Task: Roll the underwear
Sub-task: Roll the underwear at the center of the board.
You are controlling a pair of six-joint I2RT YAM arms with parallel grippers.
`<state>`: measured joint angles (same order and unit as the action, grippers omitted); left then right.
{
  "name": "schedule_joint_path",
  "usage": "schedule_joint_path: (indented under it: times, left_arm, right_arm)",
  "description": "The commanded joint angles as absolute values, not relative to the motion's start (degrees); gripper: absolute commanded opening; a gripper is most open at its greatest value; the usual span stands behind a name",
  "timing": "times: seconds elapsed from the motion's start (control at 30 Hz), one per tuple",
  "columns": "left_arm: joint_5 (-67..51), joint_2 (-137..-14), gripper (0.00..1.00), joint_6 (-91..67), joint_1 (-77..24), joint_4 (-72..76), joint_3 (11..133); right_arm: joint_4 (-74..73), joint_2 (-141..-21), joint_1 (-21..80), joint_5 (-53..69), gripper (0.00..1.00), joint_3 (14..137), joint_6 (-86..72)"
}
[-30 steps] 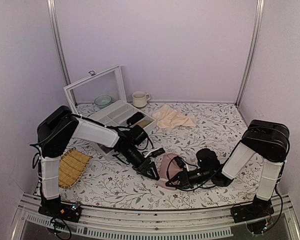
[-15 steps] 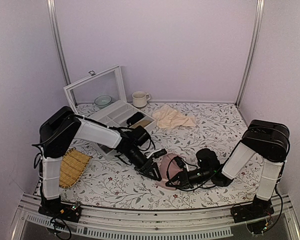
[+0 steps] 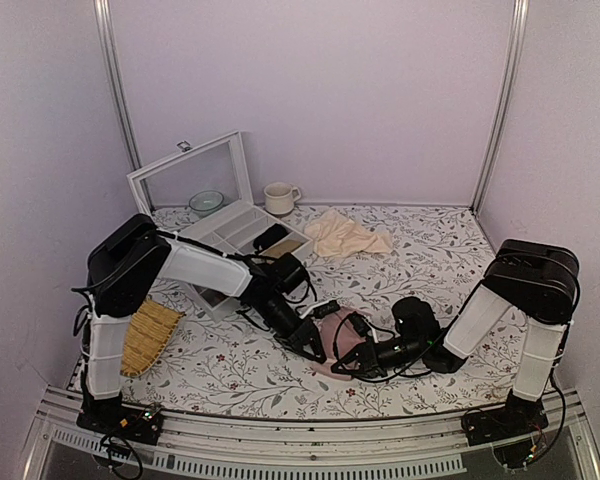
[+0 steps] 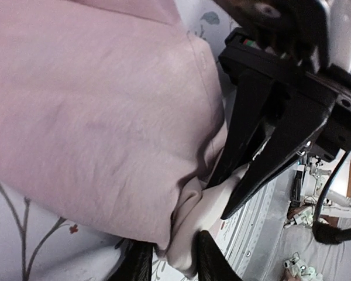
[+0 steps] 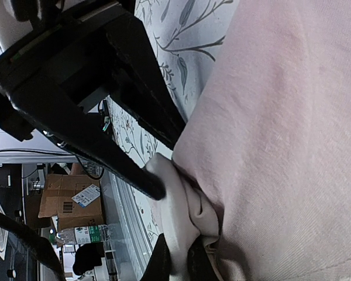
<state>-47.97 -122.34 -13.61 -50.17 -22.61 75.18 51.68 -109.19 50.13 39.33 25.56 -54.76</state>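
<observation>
The robot's two grippers crowd each other on the bunched cream waistband fold, so the right gripper needs to open, back away and grab the fold from its near side (image 3: pixel 336 377).
The dusty-pink underwear (image 3: pixel 332 335) lies bunched on the flowered table between both arms. In the left wrist view its pink cloth (image 4: pixel 93 105) fills the frame, with a cream waistband fold (image 4: pixel 193 234) at the bottom. My left gripper (image 4: pixel 172 260) has its fingers closed against both sides of that fold; from above it sits at the bundle's left edge (image 3: pixel 315 350). My right gripper (image 5: pixel 176 260) is shut on the same cream edge (image 5: pixel 178 216) from the opposite side, low at the bundle's near side (image 3: pixel 342 364). The two grippers' fingers almost touch.
A white box (image 3: pixel 230 225) with its lid raised stands at the back left, a mug (image 3: pixel 278 197) and a bowl (image 3: pixel 206 202) beside it. A pale beige cloth (image 3: pixel 345 236) lies behind the underwear. A woven tray (image 3: pixel 145 335) rests by the left arm's base.
My left gripper slid right up to the underwear and its jaws narrowed onto the cream waistband fold. The right arm kept still with its grip unchanged.
</observation>
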Motion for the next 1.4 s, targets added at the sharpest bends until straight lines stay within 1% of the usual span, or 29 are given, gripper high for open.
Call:
schedule_joint_path:
  times: [0.0,0.03,0.07,0.13,0.43,0.5,0.53,0.63,0.67,0.83,1.07,1.37]
  left_arm:
    - [-45.3,-125.1,0.17,-13.1,-51.9,-25.8,76.5]
    - [-45.3,-125.4,0.10,-13.1,-52.0,-25.9,76.6]
    - [-45.1,-125.6,0.05,-13.2,-52.1,-26.1,76.8]
    - [-45.0,-126.1,0.00,-13.3,-52.3,-26.6,77.2]
    - [-43.2,-126.6,0.00,-13.5,-52.6,-28.1,78.2]
    - [-42.4,-127.0,0.00,-13.2,-52.8,-29.1,78.8]
    - [-42.0,-127.2,0.00,-13.0,-52.9,-29.6,79.1]
    - [-41.5,-127.5,0.00,-12.8,-53.2,-30.1,79.6]
    - [-41.3,-127.5,0.00,-12.7,-53.2,-30.3,79.8]
    - [-41.0,-127.7,0.00,-12.8,-53.3,-30.5,79.9]
    - [-41.0,-127.7,0.00,-12.7,-53.4,-30.5,80.0]
    - [-41.0,-127.9,0.00,-12.8,-53.5,-30.5,80.3]
  right_arm:
    - [37.3,-114.3,51.2,34.0,0.00,23.3,-51.5]
    - [37.3,-114.3,51.2,34.0,0.00,23.2,-51.5]
    - [37.3,-114.3,51.1,34.0,0.00,23.2,-51.5]
    - [37.2,-114.2,51.2,34.0,0.00,23.1,-51.3]
    - [36.0,-113.1,51.2,33.4,0.00,23.3,-50.8]
    - [34.8,-112.4,51.2,33.0,0.02,23.6,-50.4]
    - [34.3,-111.9,51.2,32.7,0.04,23.7,-49.9]
    - [32.8,-109.5,51.2,31.5,0.23,23.7,-49.1]
    - [31.8,-108.3,51.2,30.8,0.26,23.8,-48.7]
    - [26.2,-100.7,51.2,26.8,0.30,24.4,-46.0]
    - [13.8,-88.6,51.2,18.3,0.34,27.3,-38.9]
    - [3.4,-79.6,51.9,11.1,0.37,30.0,-33.7]
